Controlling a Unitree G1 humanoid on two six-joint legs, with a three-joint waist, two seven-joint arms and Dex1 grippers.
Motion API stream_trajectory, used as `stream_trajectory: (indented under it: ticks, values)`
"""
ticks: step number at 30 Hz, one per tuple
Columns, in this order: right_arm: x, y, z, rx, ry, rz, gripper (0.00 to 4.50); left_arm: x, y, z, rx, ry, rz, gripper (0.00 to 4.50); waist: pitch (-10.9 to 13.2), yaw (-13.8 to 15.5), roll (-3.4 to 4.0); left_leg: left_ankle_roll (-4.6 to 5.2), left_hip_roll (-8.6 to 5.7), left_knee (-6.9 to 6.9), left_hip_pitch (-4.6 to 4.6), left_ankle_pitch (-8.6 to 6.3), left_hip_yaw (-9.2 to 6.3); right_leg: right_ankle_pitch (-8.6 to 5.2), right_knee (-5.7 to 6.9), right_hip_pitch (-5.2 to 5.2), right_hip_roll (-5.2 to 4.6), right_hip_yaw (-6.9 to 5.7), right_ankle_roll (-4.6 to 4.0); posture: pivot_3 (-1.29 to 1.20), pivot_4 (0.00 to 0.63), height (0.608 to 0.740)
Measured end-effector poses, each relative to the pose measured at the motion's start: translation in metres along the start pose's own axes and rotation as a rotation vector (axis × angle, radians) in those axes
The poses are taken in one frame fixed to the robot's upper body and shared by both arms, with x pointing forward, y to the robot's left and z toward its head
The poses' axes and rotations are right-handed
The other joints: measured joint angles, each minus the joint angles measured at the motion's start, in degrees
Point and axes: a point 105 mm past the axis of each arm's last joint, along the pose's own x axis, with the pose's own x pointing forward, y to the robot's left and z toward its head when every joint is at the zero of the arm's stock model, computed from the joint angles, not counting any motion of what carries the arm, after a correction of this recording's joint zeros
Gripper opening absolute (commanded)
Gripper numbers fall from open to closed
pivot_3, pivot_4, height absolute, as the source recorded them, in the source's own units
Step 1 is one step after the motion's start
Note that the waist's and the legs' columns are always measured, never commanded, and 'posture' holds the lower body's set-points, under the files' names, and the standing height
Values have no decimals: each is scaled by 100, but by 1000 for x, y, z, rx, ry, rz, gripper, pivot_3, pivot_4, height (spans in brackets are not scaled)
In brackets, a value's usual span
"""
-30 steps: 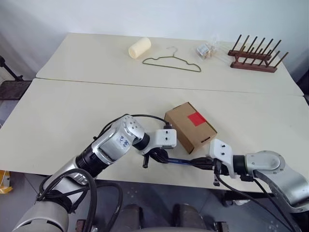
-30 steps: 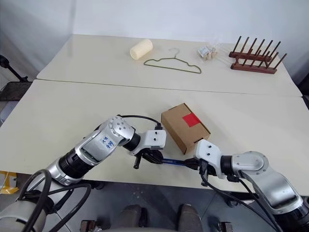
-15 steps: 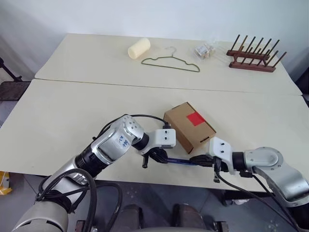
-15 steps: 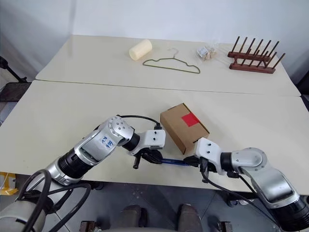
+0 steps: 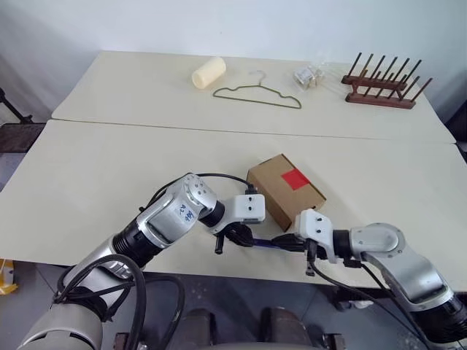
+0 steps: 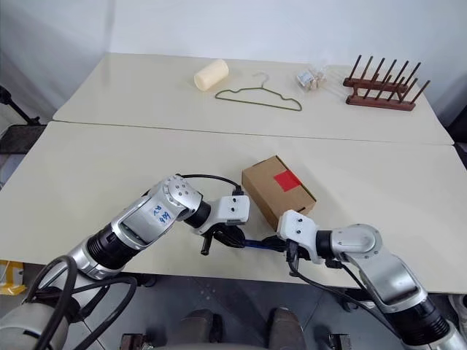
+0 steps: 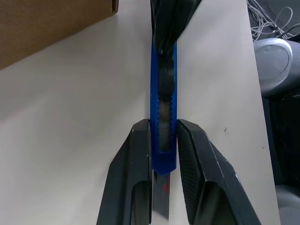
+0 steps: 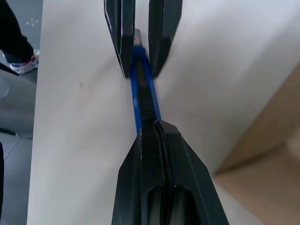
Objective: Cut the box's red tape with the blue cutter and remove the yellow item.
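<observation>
The robot's left gripper clamps the blue cutter's blade end, so its right gripper should open and take the cutter's other end [image 7: 153, 68] before it cuts the red tape.
The brown box [image 5: 281, 195] lies on the near table with the red tape [image 5: 295, 179] square on its top face. Just in front of it, by the table's front edge, the blue cutter [image 5: 267, 244] lies level between my two grippers. My left gripper [image 5: 241, 235] is shut on one end of it; its black fingers [image 7: 133, 164] clamp the blue body [image 7: 163, 103]. My right gripper [image 5: 287, 240] is shut with nothing between its fingers, and its closed tips press on the cutter [image 8: 142, 91]'s black slider. The yellow item is in view at the left edge.
On the far table lie a cream roll [image 5: 209, 72], a wire hanger [image 5: 257, 95], a small clear packet [image 5: 309, 75] and a wooden peg rack [image 5: 379, 80]. A seam [image 5: 146, 125] divides the two tables. The grippers work close to the front edge [image 5: 219, 271].
My right gripper has slid left along the cutter, closer to the left gripper. The left gripper and the box have stayed in place.
</observation>
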Motion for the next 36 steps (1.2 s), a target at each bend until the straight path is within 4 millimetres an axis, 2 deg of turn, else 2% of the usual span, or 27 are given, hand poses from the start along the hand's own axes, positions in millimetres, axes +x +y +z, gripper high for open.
stream_trajectory:
  ticks: [8,10,11,13,16,19,21,23,27,30,36]
  values:
    - [-7,6,-1,46,-11,17,33,1,-1,1,15,-6,-11,439,0,9,0,0,-2,-1,-3,0,1,0,-3,0,-1,0,0,0,150,740]
    - [-12,12,-1,134,-37,51,33,1,-2,2,21,-21,-12,439,1,12,0,0,-2,0,-6,0,0,0,-3,-1,-2,0,0,0,150,740]
    - [-18,13,2,198,-68,58,33,1,-2,1,25,-38,-10,439,1,10,1,1,-2,0,-7,0,0,0,-2,-3,-4,1,0,0,150,740]
    - [-42,9,18,335,-133,69,33,2,-4,0,50,-79,-13,439,4,6,4,4,12,0,-9,1,-3,2,-2,-3,-13,2,1,0,150,740]
    - [-83,4,36,496,-158,74,894,-6,-5,-2,174,-136,4,439,5,6,2,4,22,-1,-9,1,-7,4,-4,-2,-14,-5,0,0,150,740]
    - [-110,-8,46,624,-201,9,1872,-23,-1,-1,330,-183,75,439,5,-1,1,4,25,-2,-8,1,-4,7,-12,-2,-18,-6,-5,0,150,740]
    - [-130,-21,40,758,-129,-76,2589,-34,1,3,448,-212,136,439,6,-3,7,10,15,-2,-8,5,5,8,-13,-3,-32,-2,-6,0,150,740]
    - [-144,-24,33,857,-19,-127,3257,-44,6,9,521,-241,203,439,7,3,7,12,16,-2,-10,5,3,8,-16,-5,-31,-7,-6,0,150,740]
    - [-135,-18,36,973,-26,-45,4474,-55,12,19,594,-292,286,439,8,8,4,13,7,-3,-15,4,3,13,-12,-6,-29,-14,2,0,150,740]
    - [-119,-9,34,1050,12,-2,4474,-57,14,25,609,-306,304,439,9,11,3,14,3,-1,-26,4,2,15,-13,-14,-28,-19,7,0,150,740]
    - [-93,-12,39,1073,-69,-14,4474,-55,15,31,607,-326,303,439,11,8,-1,14,-1,-1,-28,4,4,19,-17,-15,-21,-18,12,0,150,740]
